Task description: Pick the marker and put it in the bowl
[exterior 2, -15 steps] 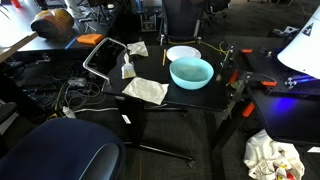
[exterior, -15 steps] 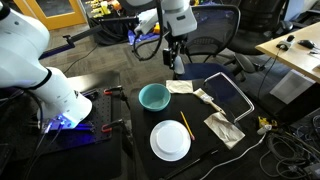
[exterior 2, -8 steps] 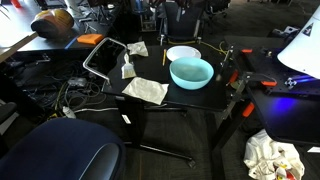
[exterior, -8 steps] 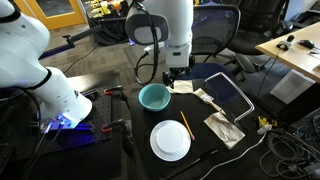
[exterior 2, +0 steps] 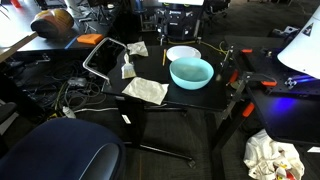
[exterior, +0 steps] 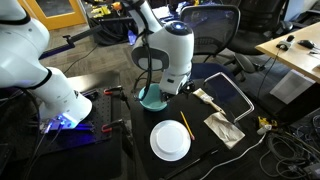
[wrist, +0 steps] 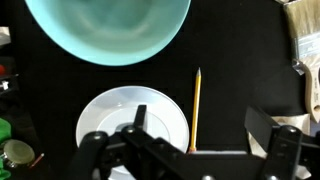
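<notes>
The robot's gripper will next move down to the middle of the yellow-orange pencil (exterior: 188, 126) (wrist: 195, 116) beside the white plate and close there.
The yellow-orange pencil (wrist: 196, 110) lies on the black table just beside the white plate (wrist: 125, 125). It also shows in both exterior views (exterior: 186, 125) (exterior 2: 165, 58). The teal-green bowl (wrist: 107, 25) stands empty beyond the plate, and the arm (exterior: 172, 55) partly hides it in an exterior view (exterior: 150, 98). It is in full view in the other (exterior 2: 191, 72). My gripper (wrist: 200, 128) is open and empty above the table. In the wrist view its fingers stand on either side of the pencil's near end, without touching it.
A black tablet-like tray with a silver frame (exterior: 228, 95) and crumpled paper towels (exterior: 224, 128) (exterior 2: 146, 90) lie on the table's far side from the bowl. Clamps and a blue-lit base (exterior: 65, 122) are near the bowl side. Office chairs surround the table.
The arm has swung in from the back and come down over the table. It now covers part of the bowl in an exterior view. The pencil, plate and bowl have not moved.
</notes>
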Available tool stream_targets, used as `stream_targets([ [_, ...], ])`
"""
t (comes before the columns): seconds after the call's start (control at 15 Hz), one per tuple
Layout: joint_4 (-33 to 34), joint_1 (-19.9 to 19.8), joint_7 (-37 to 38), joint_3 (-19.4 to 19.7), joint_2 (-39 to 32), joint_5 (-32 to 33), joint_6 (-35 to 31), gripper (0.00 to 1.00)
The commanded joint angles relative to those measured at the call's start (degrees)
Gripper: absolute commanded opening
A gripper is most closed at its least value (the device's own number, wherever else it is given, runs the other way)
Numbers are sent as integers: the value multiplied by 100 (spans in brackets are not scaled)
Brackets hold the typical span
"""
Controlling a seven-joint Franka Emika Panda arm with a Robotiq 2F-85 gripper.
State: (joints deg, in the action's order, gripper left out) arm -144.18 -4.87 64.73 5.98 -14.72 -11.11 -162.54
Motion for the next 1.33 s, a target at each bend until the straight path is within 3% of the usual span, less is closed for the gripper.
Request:
stream_targets([
  [0.0, 277, 173, 209, 96, -433, -364, -99, 100],
  [0.6, 941, 144, -74, 95, -1139, -490, 24, 100],
  [1.27, 1131, 212, -47, 225, -1356, -486, 147, 100],
])
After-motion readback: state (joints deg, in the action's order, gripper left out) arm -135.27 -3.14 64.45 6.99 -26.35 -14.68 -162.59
